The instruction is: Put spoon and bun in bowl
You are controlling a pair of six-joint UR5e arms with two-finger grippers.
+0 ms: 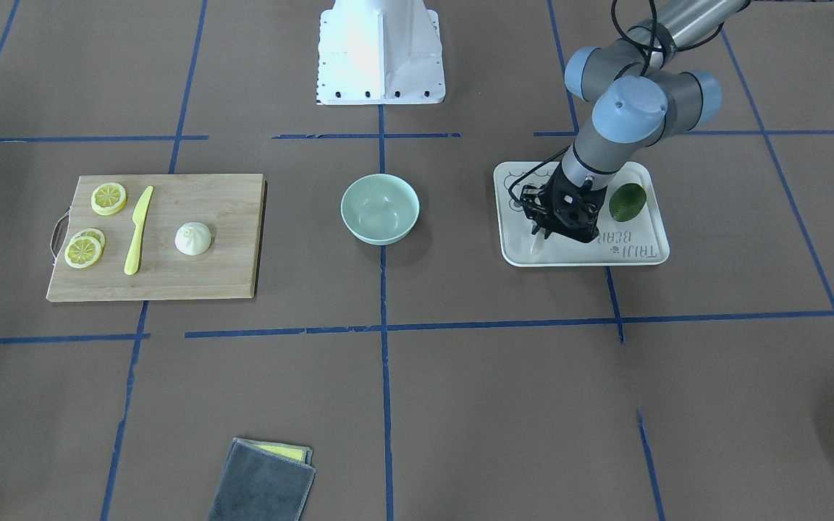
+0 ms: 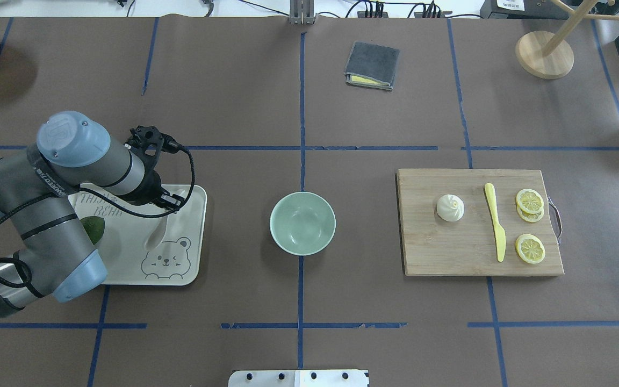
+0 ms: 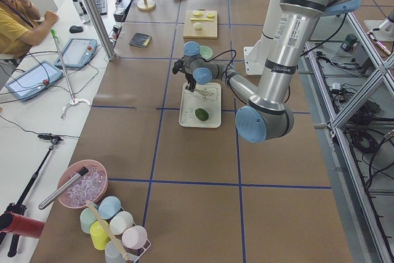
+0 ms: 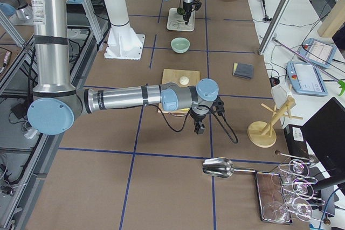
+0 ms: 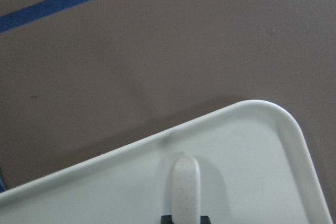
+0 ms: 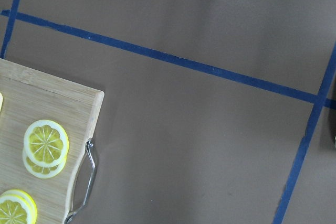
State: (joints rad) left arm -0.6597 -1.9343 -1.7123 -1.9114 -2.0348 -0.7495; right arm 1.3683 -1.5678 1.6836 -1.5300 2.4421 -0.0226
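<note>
The robot's left gripper needs to release the off-white spoon inside the mint-green bowl (image 1: pixel 380 231), against the bowl's rim that faces the grey cloth.
The off-white spoon (image 2: pixel 162 228) lies crosswise on the cream bear-print tray (image 2: pixel 180 269). My left gripper (image 1: pixel 544 233) is down on the tray and shut on the spoon's handle (image 5: pixel 185 184), whose end sticks out past the fingers in the left wrist view. The mint-green bowl (image 2: pixel 302 223) stands empty at the table's middle. The white bun (image 2: pixel 450 207) sits on the wooden cutting board (image 2: pixel 449 252). My right gripper (image 4: pixel 200 129) hovers beyond the board's handle end. It shows only in the exterior right view, so I cannot tell its state.
A green fruit (image 2: pixel 93 229) lies on the tray under the left arm. A yellow knife (image 2: pixel 495 228) and lemon slices (image 2: pixel 530 201) share the board. A folded grey cloth (image 2: pixel 372 64) and a wooden stand (image 2: pixel 544 54) are at the far side.
</note>
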